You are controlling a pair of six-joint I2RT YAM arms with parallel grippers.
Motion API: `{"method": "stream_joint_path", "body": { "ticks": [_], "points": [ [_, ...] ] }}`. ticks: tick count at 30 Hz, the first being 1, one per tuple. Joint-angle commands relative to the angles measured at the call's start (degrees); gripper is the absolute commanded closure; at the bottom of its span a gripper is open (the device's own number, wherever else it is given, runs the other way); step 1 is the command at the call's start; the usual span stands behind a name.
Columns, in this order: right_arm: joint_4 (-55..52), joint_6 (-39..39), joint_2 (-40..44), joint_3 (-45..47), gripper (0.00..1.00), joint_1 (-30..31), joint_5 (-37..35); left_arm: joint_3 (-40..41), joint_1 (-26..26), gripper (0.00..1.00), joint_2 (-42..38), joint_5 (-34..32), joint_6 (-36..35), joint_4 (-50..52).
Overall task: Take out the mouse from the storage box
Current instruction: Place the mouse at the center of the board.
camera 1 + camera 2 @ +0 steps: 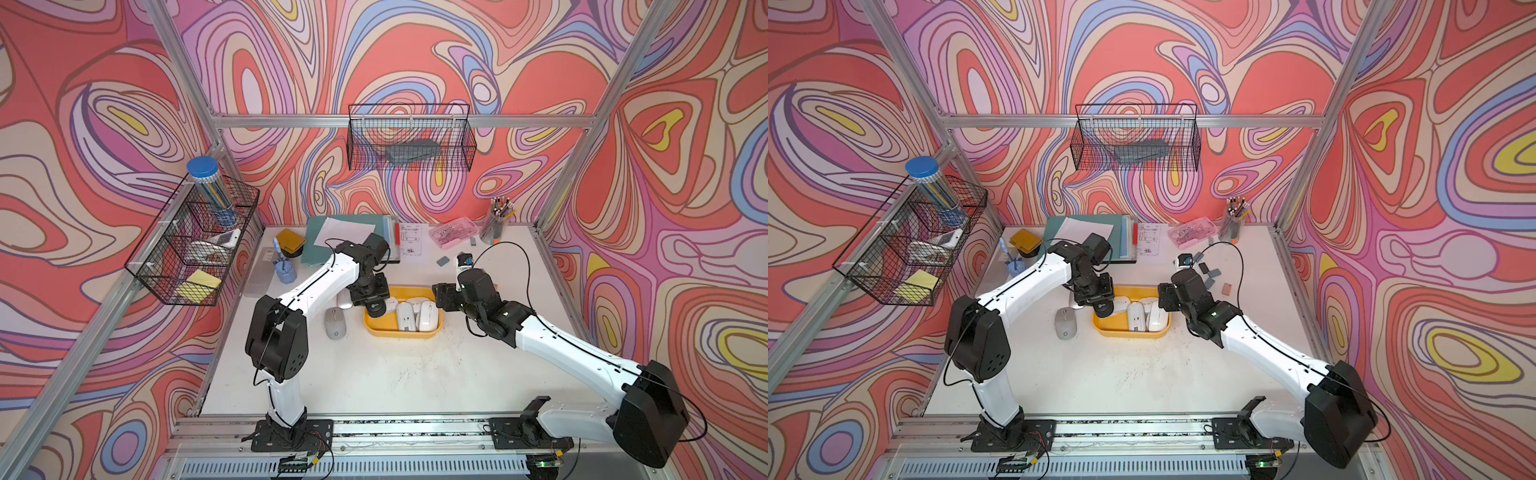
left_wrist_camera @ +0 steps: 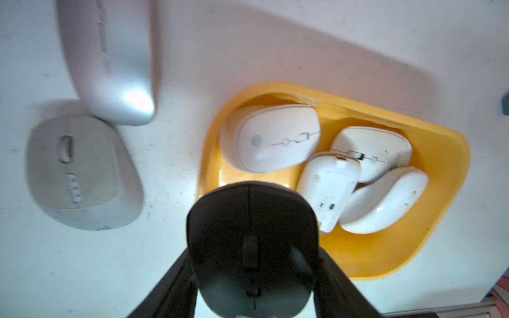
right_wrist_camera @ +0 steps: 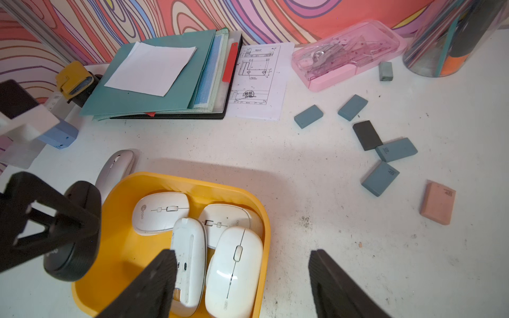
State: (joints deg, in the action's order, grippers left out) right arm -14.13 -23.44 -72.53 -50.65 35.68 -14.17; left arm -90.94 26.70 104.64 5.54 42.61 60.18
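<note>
My left gripper is to put the black mouse down on the table (image 1: 311,342) next to the grey mouse, away from the storage box.
The mustard-yellow storage box (image 1: 400,332) (image 1: 1126,332) (image 2: 446,190) (image 3: 192,182) sits mid-table with several white mice (image 1: 428,316) (image 2: 275,137) (image 3: 234,264) inside. My left gripper (image 1: 370,301) (image 1: 1096,300) (image 2: 252,278) is shut on a black mouse (image 1: 372,308) (image 1: 1103,308) (image 2: 250,236) (image 3: 74,242), held just above the box's left end. Over the box's right end, my right gripper (image 1: 441,296) (image 1: 1165,296) (image 3: 243,275) is open, one finger (image 3: 154,280) above the box and the other (image 3: 336,286) above bare table.
A grey mouse (image 1: 335,323) (image 2: 82,176) and a silver mouse (image 1: 344,298) (image 3: 115,168) lie on the table left of the box. Erasers (image 3: 380,179), a pink clear case (image 3: 347,52), a pencil cup (image 1: 496,226) and folders (image 3: 154,77) stand at the back.
</note>
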Motion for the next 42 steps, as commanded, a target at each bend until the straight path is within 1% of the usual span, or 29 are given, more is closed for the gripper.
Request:
{"method": "stream_joint_path", "body": {
  "ticks": [1, 3, 6, 8, 10, 14, 18, 21, 27, 36, 38, 42],
  "points": [
    [0.7, 0.1, 0.9, 0.7, 0.24, -0.2, 0.7, 1.3, -5.9, 0.64, -4.3, -5.9, -4.7, 5.5],
    [0.7, 0.1, 1.0, 0.7, 0.23, -0.2, 0.9, 2.5, -10.1, 0.64, -4.9, -5.9, -6.3, 5.3],
    [0.7, -0.1, 1.1, 0.8, 0.24, -0.3, 1.2, 4.7, -14.8, 0.64, -4.5, -5.5, -7.1, 4.3],
    [0.8, -0.1, 1.3, 0.9, 0.24, -0.2, 1.3, 6.7, -16.4, 0.64, -4.5, -4.7, -7.1, 2.3],
    [0.8, -0.2, 1.5, 1.0, 0.24, -0.2, 1.3, 7.1, -17.3, 0.64, -3.5, -5.1, -7.3, 1.3],
    [0.8, -0.1, 1.6, 1.0, 0.24, -0.3, 1.6, 6.7, -19.1, 0.64, -0.8, -8.2, -8.8, 3.1],
    [0.9, -0.1, 1.9, 1.2, 0.25, -0.2, 2.0, 10.6, -22.2, 0.63, -2.5, -10.6, -9.8, 2.9],
    [1.1, -0.1, 1.7, 1.2, 0.25, -0.2, 2.6, 13.4, -25.0, 0.63, -3.9, -8.7, -9.4, 2.9],
    [1.1, -0.3, 1.8, 1.0, 0.25, -0.3, 3.2, 17.9, -25.5, 0.63, -5.3, -6.9, -8.9, 3.0],
    [1.3, -0.3, 2.4, 1.3, 0.25, -0.3, 3.4, 24.1, -25.6, 0.60, -3.9, -4.5, -8.9, 0.6],
    [1.2, -0.3, 2.2, 1.2, 0.26, -0.3, 3.5, 24.7, -25.6, 0.58, -3.6, -3.9, -8.8, 0.4],
    [1.2, -0.3, 2.2, 1.2, 0.26, -0.2, 3.6, 26.3, -25.5, 0.52, -3.0, -3.2, -9.2, -0.7]
  ]
}}
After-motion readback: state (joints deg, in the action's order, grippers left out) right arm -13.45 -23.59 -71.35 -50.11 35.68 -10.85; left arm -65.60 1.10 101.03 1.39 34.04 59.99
